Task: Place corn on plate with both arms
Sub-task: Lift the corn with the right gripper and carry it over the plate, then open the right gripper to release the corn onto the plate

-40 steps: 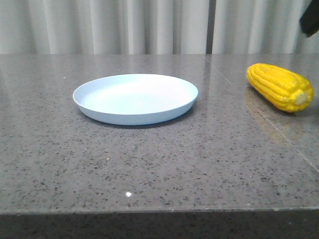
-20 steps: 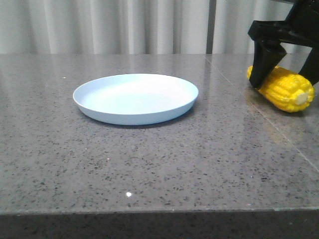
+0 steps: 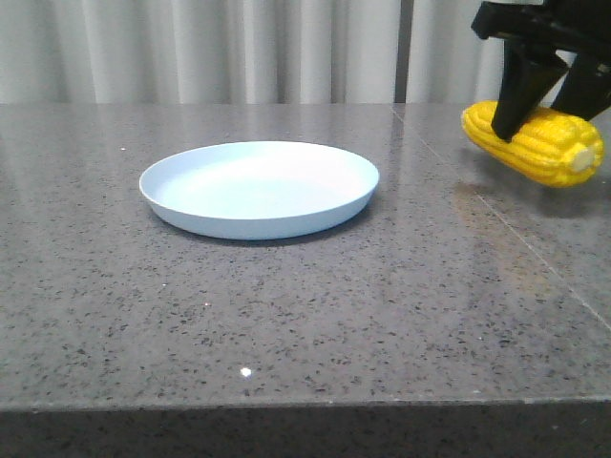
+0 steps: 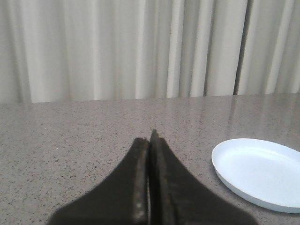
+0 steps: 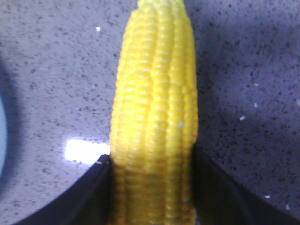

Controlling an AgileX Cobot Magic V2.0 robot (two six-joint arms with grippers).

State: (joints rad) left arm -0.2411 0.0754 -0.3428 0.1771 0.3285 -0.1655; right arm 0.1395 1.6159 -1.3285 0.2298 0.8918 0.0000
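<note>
I will release the yellow corn with my right gripper near the middle of the empty pale blue plate (image 3: 283, 166).
The yellow corn (image 3: 535, 143) hangs just above the table at the far right, its pale stub end toward the front. My right gripper (image 3: 544, 105) comes down from above and is shut on its middle. In the right wrist view the corn (image 5: 154, 117) fills the gap between the two dark fingers (image 5: 93, 192). The pale blue plate (image 3: 260, 188) lies empty left of the corn, on the middle of the table. My left gripper (image 4: 150, 140) is shut on nothing, high over the table, with the plate (image 4: 258, 171) off to one side of it. That gripper is outside the front view.
The grey speckled stone table (image 3: 286, 315) has its front edge near the bottom of the front view. A seam (image 3: 496, 205) runs across the top under the corn. Pale curtains (image 3: 239, 48) hang behind the table.
My right gripper came down over the corn, closed on it and lifted it slightly off the table. The plate has not moved.
</note>
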